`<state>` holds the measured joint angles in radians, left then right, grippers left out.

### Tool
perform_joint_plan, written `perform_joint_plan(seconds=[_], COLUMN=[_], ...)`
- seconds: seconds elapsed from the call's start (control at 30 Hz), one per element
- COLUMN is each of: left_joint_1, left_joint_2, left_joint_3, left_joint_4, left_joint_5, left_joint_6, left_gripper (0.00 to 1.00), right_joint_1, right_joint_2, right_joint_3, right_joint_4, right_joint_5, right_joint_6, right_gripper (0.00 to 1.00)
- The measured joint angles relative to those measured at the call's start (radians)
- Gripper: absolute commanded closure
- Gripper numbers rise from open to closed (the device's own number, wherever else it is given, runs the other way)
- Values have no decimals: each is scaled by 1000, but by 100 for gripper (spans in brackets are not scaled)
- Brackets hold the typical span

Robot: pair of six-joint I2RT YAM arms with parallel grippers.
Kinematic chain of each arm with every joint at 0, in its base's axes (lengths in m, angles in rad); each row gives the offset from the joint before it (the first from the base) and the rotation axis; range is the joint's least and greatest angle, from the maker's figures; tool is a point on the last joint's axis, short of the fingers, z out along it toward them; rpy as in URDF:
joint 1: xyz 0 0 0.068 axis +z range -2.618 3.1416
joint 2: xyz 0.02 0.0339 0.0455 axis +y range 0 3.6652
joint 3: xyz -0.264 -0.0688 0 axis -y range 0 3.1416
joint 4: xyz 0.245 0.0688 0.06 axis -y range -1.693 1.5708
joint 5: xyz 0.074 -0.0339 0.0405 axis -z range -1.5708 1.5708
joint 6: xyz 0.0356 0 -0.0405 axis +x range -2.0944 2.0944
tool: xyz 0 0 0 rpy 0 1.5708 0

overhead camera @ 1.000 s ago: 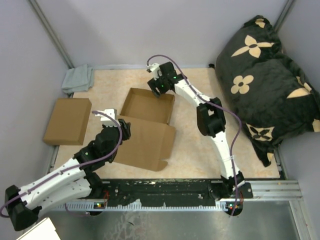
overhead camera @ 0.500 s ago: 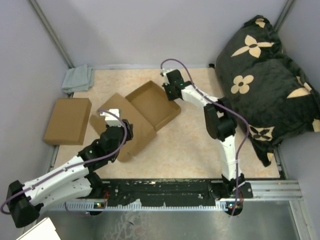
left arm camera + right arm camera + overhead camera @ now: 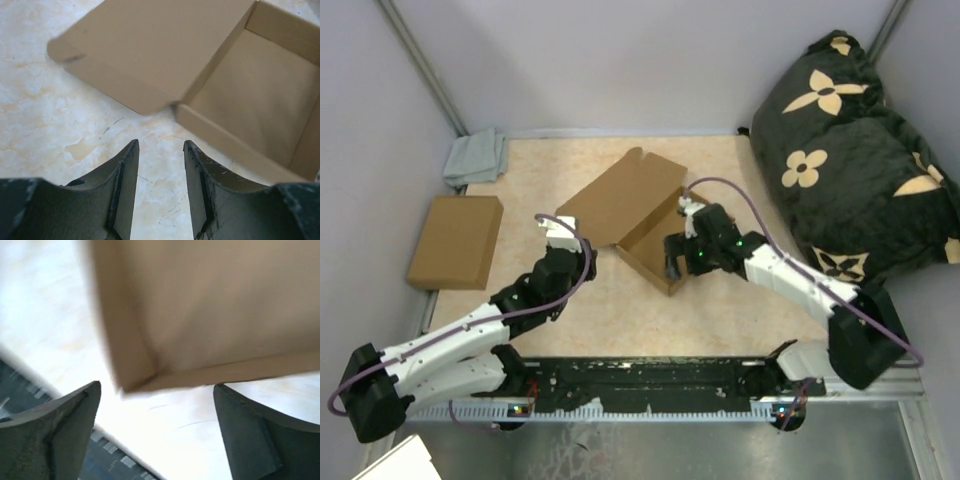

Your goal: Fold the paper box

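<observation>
The left gripper will close on the lid's near side flap point(image 3: 602, 239) point(image 3: 125, 97), near the fold where the lid of the paper box meets the tray.
The paper box point(image 3: 632, 196) lies mid-table as a brown cardboard tray with its lid flap spread open to the far left. In the left wrist view its lid point(image 3: 150, 45) and tray point(image 3: 250, 100) lie just ahead of my left gripper point(image 3: 160, 145), which is open over bare table and touches nothing. From above, the left gripper point(image 3: 583, 256) sits just left of the box. My right gripper point(image 3: 677, 258) is at the tray's near corner. In the blurred right wrist view the box's corner point(image 3: 200, 305) is just beyond the right gripper point(image 3: 156, 387), which is open wide and empty.
A closed brown cardboard box point(image 3: 455, 241) lies at the left edge. A grey cloth point(image 3: 477, 158) is bunched in the far left corner. A large black pillow with tan flowers point(image 3: 850, 150) fills the right side. The black rail point(image 3: 640, 380) runs along the near edge.
The box has turned and shifted right, with its lid now lying to the far left. My right arm swung from the box's far side to its near corner and opened. The left gripper edged right.
</observation>
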<state>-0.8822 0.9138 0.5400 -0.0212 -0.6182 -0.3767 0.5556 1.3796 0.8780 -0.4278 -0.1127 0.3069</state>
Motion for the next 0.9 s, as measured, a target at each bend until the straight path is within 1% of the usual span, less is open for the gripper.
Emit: perform_joint_plan(seconds=[0.1,0.17,0.2,0.27,0.37,0.43,0.47,0.57,0.63,0.7,0.77,0.8,0.83,0.87,0.9], left_joint_1=[0,0,0,0,0,0,0,0,0,0,0,0,0,2,12], left_joint_2=[5,7,7,6,-5,-28,-39,-74,-82,-80,-70,-60,-45,-28,-7], left_joint_3=[2,5,6,8,8,8,7,5,5,3,3,3,3,3,3], left_joint_4=[5,8,9,13,11,4,0,-16,-24,-30,-32,-32,-32,-32,-31], left_joint_5=[10,14,16,20,26,27,27,27,27,27,26,25,23,23,26], left_joint_6=[7,8,9,7,-3,-18,-24,-49,-65,-77,-85,-91,-96,-103,-118], left_gripper=[52,52,52,52,52,51,51,51,50,48,46,42,40,39,38], right_joint_1=[137,184,190,188,175,139,93,-77,-166,-218,-217,-209,-203,-198,-194], right_joint_2=[-122,-159,-166,-169,-167,-161,-150,-83,-16,65,126,151,169,177,180], right_joint_3=[-16,-2,11,41,90,110,114,118,121,127,127,127,127,127,127], right_joint_4=[22,45,45,37,16,32,60,155,206,226,226,222,215,207,199], right_joint_5=[-167,-257,-277,-267,-146,-82,-79,-143,-142,-105,-86,-72,-55,-37,-17], right_joint_6=[20,29,30,21,-19,-31,-33,16,66,94,106,107,107,106,105], right_gripper=[1,1,1,1,1,1,1,1,1,3,7,10,20,37,71])
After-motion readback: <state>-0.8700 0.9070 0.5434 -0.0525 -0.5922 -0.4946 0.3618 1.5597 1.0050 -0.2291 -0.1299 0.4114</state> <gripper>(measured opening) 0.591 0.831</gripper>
